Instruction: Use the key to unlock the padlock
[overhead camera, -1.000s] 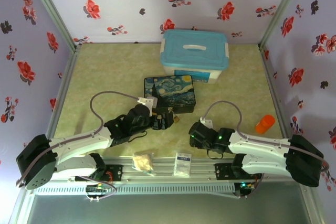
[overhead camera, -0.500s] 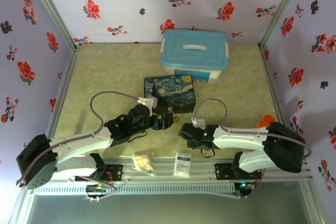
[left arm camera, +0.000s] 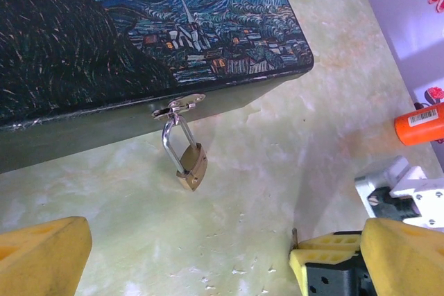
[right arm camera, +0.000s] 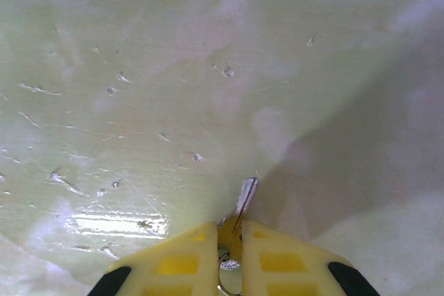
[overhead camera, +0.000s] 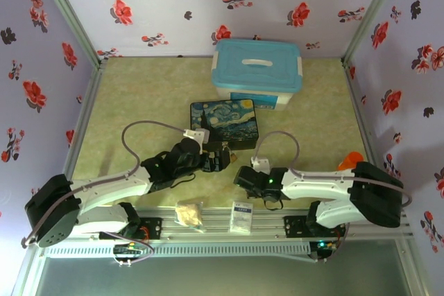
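The key's blade slants out of the fingertips of the robot's right gripper, so next the gripper opens and takes the key squarely by its bow [right arm camera: 229, 253] before lifting it.
A small brass padlock [left arm camera: 192, 164] hangs by its silver shackle from the clasp on the front of the painted dark-blue box [left arm camera: 139, 46], its body resting on the table. My left gripper [left arm camera: 222, 261] is open just in front of it, with nothing between its yellow fingers [left arm camera: 41, 254]. My right gripper [right arm camera: 230, 240] is shut on the key [right arm camera: 244, 199], whose thin blade sticks out forward over the table. In the top view the right gripper [overhead camera: 239, 175] sits just right of the left gripper [overhead camera: 220, 159], both near the box [overhead camera: 224, 123].
A white tub with a blue lid [overhead camera: 257, 74] stands behind the box. An orange object [overhead camera: 350, 161] lies at the right. A white packet [overhead camera: 241, 216] and a crumpled beige thing [overhead camera: 189, 213] rest on the front rail. Flowered walls enclose the table.
The right arm has swung left toward the middle of the table and its jaws have closed on the key. The left arm has barely moved.
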Robot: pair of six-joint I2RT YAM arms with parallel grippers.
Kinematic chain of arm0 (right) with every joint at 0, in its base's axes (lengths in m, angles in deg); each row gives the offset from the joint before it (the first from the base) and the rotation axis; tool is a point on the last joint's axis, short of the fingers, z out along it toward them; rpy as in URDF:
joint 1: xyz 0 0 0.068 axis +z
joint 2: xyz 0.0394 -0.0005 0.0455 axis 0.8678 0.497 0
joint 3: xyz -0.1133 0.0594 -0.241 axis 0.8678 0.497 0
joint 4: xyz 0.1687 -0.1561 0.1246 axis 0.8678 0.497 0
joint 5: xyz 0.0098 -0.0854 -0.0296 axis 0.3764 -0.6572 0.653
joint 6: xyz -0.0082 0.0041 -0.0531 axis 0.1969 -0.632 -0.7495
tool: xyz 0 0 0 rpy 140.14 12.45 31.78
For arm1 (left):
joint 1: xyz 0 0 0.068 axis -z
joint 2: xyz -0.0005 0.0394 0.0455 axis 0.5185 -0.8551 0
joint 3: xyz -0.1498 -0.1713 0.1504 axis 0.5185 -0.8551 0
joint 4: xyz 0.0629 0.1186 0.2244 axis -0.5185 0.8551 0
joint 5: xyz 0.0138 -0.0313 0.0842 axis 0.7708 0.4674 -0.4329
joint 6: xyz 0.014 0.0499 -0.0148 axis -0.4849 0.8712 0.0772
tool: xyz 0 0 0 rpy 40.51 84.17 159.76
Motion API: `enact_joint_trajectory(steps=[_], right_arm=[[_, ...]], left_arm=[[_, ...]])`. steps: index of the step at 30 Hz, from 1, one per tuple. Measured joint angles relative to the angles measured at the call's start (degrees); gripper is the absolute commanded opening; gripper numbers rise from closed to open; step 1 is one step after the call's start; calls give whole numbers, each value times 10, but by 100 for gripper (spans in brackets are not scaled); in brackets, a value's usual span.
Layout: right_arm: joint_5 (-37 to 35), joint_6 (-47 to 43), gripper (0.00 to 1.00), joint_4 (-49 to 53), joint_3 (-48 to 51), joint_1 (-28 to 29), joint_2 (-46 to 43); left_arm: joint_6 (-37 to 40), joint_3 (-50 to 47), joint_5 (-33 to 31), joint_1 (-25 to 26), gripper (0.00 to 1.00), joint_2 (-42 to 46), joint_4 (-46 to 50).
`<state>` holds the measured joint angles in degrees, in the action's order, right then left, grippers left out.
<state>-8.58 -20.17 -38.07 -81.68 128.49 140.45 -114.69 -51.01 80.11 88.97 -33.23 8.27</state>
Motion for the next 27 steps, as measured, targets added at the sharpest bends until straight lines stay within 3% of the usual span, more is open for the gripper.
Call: enact_joint_trajectory(steps=[13,17,22,27], right_arm=[[14,2,5,-41,46,-15,-63],[31,-11,14,-45,50,-29,-74],[38,-34,37,1,44,-32,-75],[40,-32,40,17,37,-32,-72]], left_arm=[[0,1,0,0,100,-43,-29],[-1,1,1,0,100,-52,-38],[-7,1,1,0,100,-60,-50],[-11,1,1,0,100,-60,-57]])
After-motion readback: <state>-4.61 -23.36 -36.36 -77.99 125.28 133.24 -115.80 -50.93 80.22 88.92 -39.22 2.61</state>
